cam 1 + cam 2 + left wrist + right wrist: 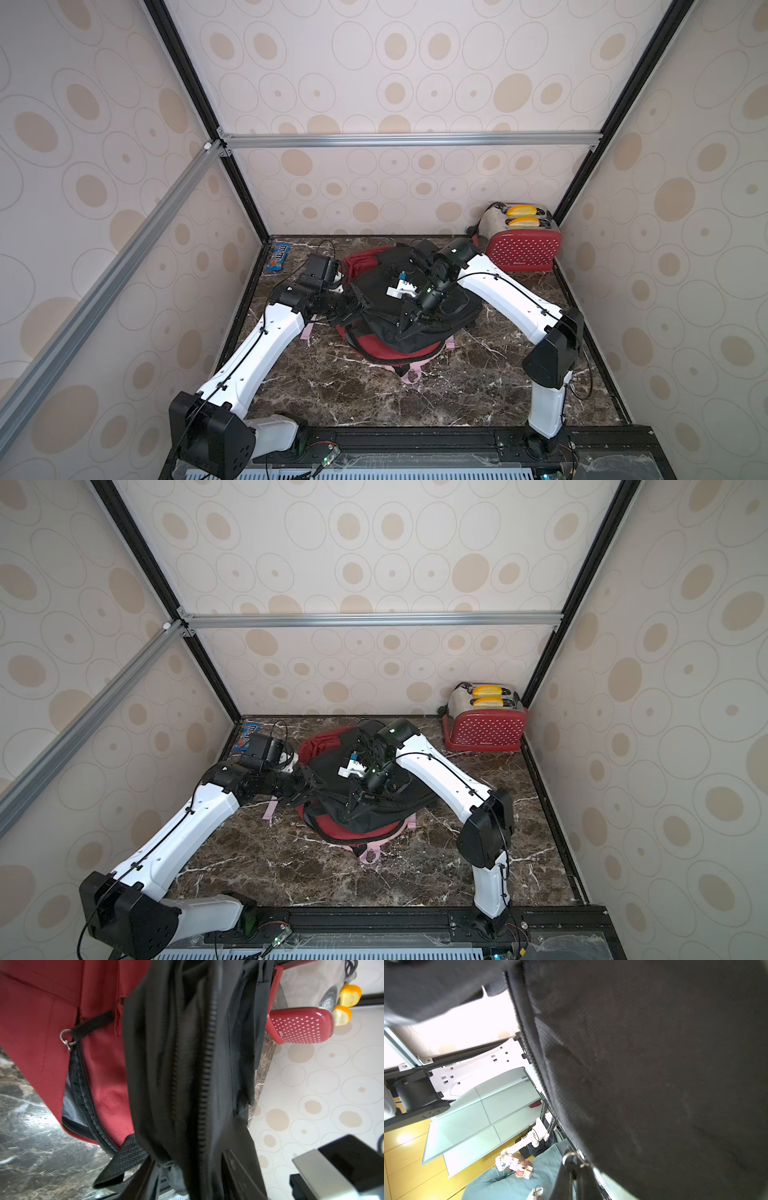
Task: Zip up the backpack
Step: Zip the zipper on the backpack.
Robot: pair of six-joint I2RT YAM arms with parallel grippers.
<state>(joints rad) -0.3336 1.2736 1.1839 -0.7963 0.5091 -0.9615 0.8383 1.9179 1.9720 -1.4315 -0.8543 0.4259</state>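
Note:
The left gripper spans a thick fold of black fabric while the zipper edges lie apart, so it should close and pinch the toothed edge [203,1120] before the right gripper pulls.
A black and red backpack [374,286] [328,771] lies on the marble table in both top views. My left gripper [361,309] [309,789] is at its left side. In the left wrist view its jaws [187,1176] stand either side of a fold of black fabric with an open zipper line [205,1076], not yet shut on that fold. A second zipper on the red part gapes open below its slider [66,1040]. My right gripper [405,324] [574,1174] is shut on the black zipper pull with a metal ring [577,1157], beside the zipper teeth [529,1043].
A red dotted toaster [521,245] [484,725] with bread stands at the back right. A blue candy packet [277,257] lies at the back left. Pink pieces [411,374] stick out from under the backpack. Walls close in on three sides.

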